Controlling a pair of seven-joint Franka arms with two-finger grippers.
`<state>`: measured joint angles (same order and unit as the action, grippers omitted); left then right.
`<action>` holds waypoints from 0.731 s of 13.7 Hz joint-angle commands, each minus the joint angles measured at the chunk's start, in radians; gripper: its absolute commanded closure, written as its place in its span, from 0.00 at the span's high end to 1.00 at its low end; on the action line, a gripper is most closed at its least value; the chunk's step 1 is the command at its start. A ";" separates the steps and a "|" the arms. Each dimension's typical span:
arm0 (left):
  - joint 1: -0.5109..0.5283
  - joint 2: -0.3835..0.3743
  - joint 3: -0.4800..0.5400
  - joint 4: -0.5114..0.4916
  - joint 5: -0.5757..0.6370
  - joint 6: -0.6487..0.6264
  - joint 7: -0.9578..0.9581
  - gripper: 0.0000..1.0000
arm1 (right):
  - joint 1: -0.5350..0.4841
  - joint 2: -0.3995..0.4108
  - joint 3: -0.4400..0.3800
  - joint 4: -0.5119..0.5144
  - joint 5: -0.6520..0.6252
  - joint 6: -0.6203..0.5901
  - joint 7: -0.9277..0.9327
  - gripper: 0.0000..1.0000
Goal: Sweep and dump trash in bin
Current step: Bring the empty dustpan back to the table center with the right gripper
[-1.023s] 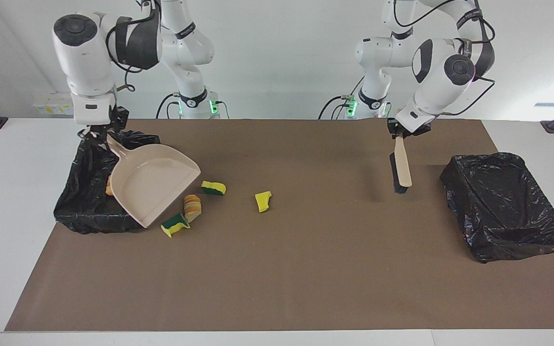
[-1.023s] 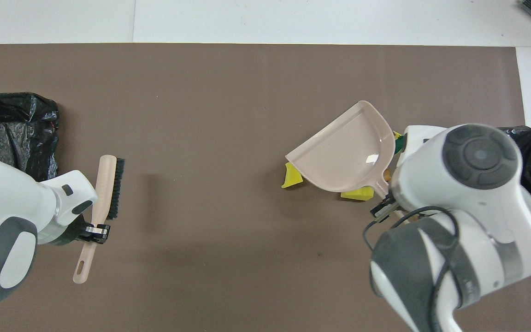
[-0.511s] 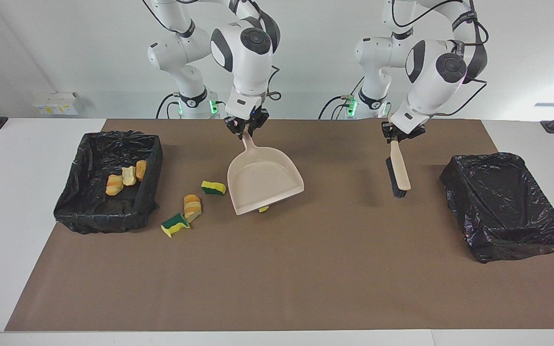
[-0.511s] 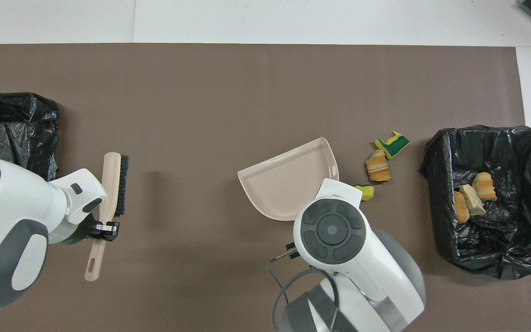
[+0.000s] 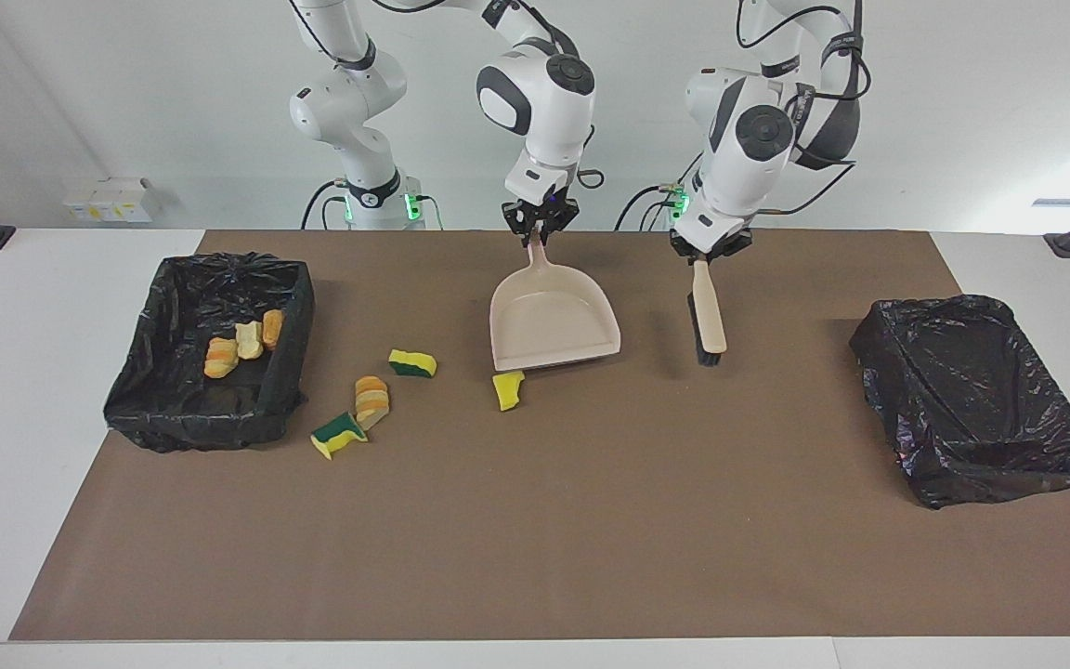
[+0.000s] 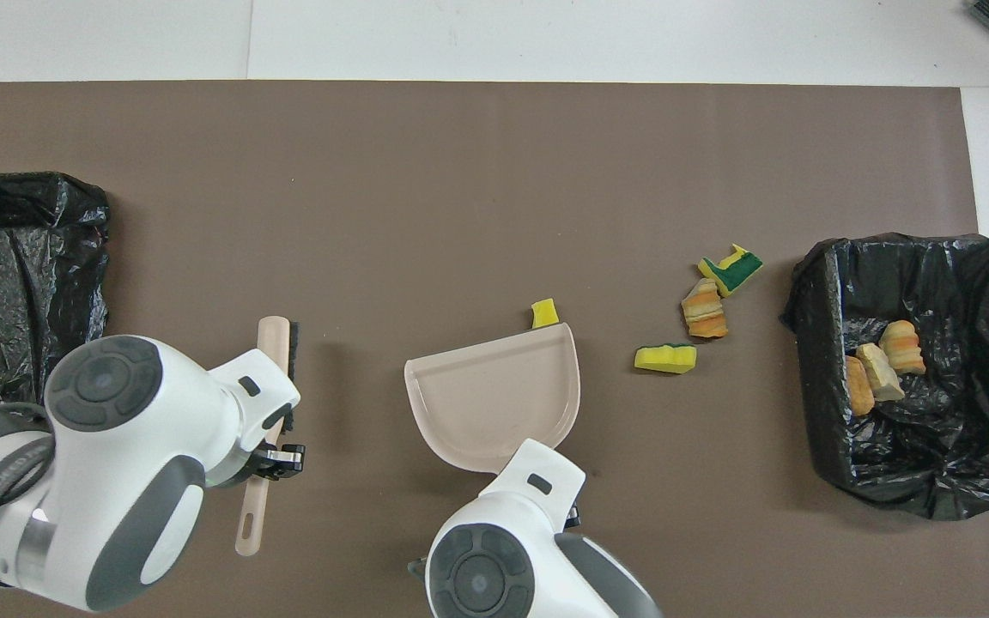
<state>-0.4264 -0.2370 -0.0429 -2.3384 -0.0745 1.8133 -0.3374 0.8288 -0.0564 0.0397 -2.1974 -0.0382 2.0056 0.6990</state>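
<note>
The brush, now hanging bristles-down beside the pan, will be let go by my left gripper on the brown mat (image 6: pixel 440 496), beside the handle end of the beige dustpan.
My right gripper (image 5: pixel 538 226) is shut on the handle of the beige dustpan (image 5: pixel 549 325), which tilts down empty at mid-table. Its lip sits just nearer to the robots than a yellow sponge chunk (image 5: pixel 508 389). My left gripper (image 5: pixel 707 253) is shut on the brush (image 5: pixel 708 321), which hangs bristles-down beside the pan. More trash lies toward the right arm's end: a yellow-green sponge (image 5: pixel 412 363), a bread piece (image 5: pixel 371 400) and a green-backed sponge (image 5: pixel 338 435). The black-lined bin (image 5: pixel 191 423) at that end holds three bread pieces (image 5: pixel 247 341).
A second black-lined bin (image 5: pixel 976 400) stands at the left arm's end of the brown mat (image 5: pixel 535 539). In the overhead view the dustpan (image 6: pixel 494 399) lies between the brush (image 6: pixel 272 343) and the loose trash (image 6: pixel 704 308).
The right arm swung the empty dustpan from over the loose trash beside the bin at its end to mid-table. The left arm brought the brush toward the middle, beside the pan.
</note>
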 commanded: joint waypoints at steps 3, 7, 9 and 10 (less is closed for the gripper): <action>-0.009 -0.027 0.018 -0.032 -0.019 0.024 -0.009 0.00 | -0.138 -0.007 -0.014 0.109 0.006 -0.063 -0.122 0.00; -0.164 0.007 0.018 -0.047 -0.059 0.137 -0.167 0.00 | -0.230 0.124 -0.023 0.303 0.000 -0.106 -0.203 0.00; -0.245 0.028 0.018 -0.045 -0.094 0.194 -0.256 0.00 | -0.278 0.183 -0.023 0.387 0.006 -0.102 -0.284 0.00; -0.306 0.051 0.018 -0.045 -0.096 0.233 -0.303 0.00 | -0.322 0.217 -0.023 0.436 0.004 -0.111 -0.302 0.00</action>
<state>-0.6436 -0.2066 -0.0405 -2.3690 -0.1562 1.9796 -0.5633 0.5689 0.0760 0.0121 -1.8826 -0.0392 1.9247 0.4581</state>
